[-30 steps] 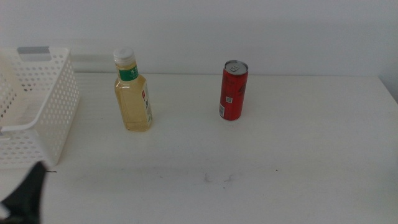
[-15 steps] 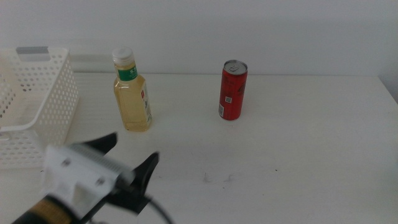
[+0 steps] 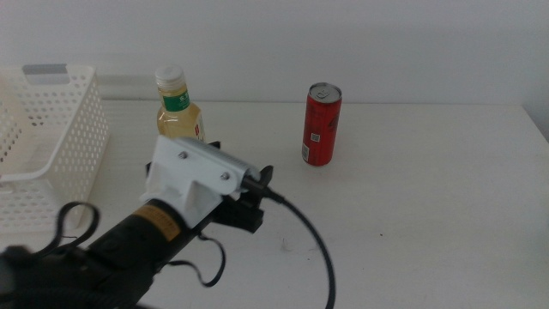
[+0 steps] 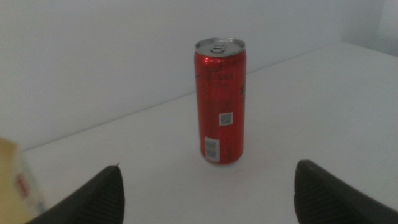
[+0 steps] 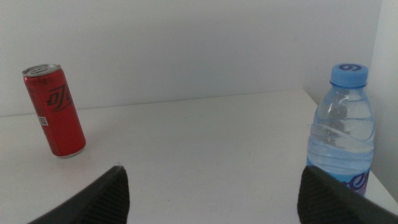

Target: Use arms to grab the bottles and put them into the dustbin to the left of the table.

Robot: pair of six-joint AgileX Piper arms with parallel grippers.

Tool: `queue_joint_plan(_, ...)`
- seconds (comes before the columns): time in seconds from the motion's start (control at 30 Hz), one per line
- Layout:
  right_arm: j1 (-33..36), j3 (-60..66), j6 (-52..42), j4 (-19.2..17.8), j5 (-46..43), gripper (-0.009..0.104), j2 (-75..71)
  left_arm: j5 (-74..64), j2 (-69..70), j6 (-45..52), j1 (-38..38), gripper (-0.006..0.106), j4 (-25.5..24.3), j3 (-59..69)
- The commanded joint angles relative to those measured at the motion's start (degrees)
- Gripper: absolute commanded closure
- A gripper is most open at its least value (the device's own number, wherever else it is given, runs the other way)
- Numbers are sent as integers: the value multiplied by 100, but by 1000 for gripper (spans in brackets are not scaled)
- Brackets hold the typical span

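The slim red can is next, so my left gripper will move to the lower half [image 3: 319,136] [image 4: 222,118] of it, just below its middle, and close there.
A yellow-liquid bottle [image 3: 175,105] with a white cap stands on the table [image 3: 412,206], partly hidden behind my left arm. To its right a slim red can [image 3: 322,124] stands upright. My left gripper [image 3: 242,176] sits just right of the yellow bottle and points toward the can. In the left wrist view the can [image 4: 219,99] stands centred ahead of the left gripper [image 4: 209,171], which is open and holds nothing. The right gripper [image 5: 211,173] is open too, out of the middle view, facing the can [image 5: 55,112] and a clear water bottle [image 5: 345,134] with a blue cap.
The white perforated basket [image 3: 60,142] stands at the table's left edge, with a grey tab on its far rim. A black cable [image 3: 313,249] trails from the left arm across the front of the table. The yellow bottle [image 4: 17,183] shows blurred beside the left jaw.
My left arm has swept in from the bottom left corner, forward and to the right, and now covers the lower part of the yellow bottle. The bottles and can have not moved.
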State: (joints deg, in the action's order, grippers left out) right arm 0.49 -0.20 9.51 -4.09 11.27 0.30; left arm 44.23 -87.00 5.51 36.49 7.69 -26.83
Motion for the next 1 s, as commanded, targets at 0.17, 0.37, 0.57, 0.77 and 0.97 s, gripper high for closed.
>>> queue_joint_plan(0.17,-40,20,-32,-25,-54,16,-30,186,-733,-359,13,7,-355,-763)
queue_joint_plan(0.37,-40,20,-32,-25,-54,16,-30,339,-1516,-596,13,7,-408,-1353)
queue_joint_plan(0.57,-40,20,-32,-25,-54,16,-30,526,-2418,-621,13,7,-431,-2139)
queue_joint_plan(0.77,-40,20,-32,-25,-54,16,-30,453,-2955,-621,3,7,-393,-2885)
queue_joint_plan(0.97,-40,20,-32,-25,-54,16,-30,393,-3583,-728,-67,7,-408,-3506)
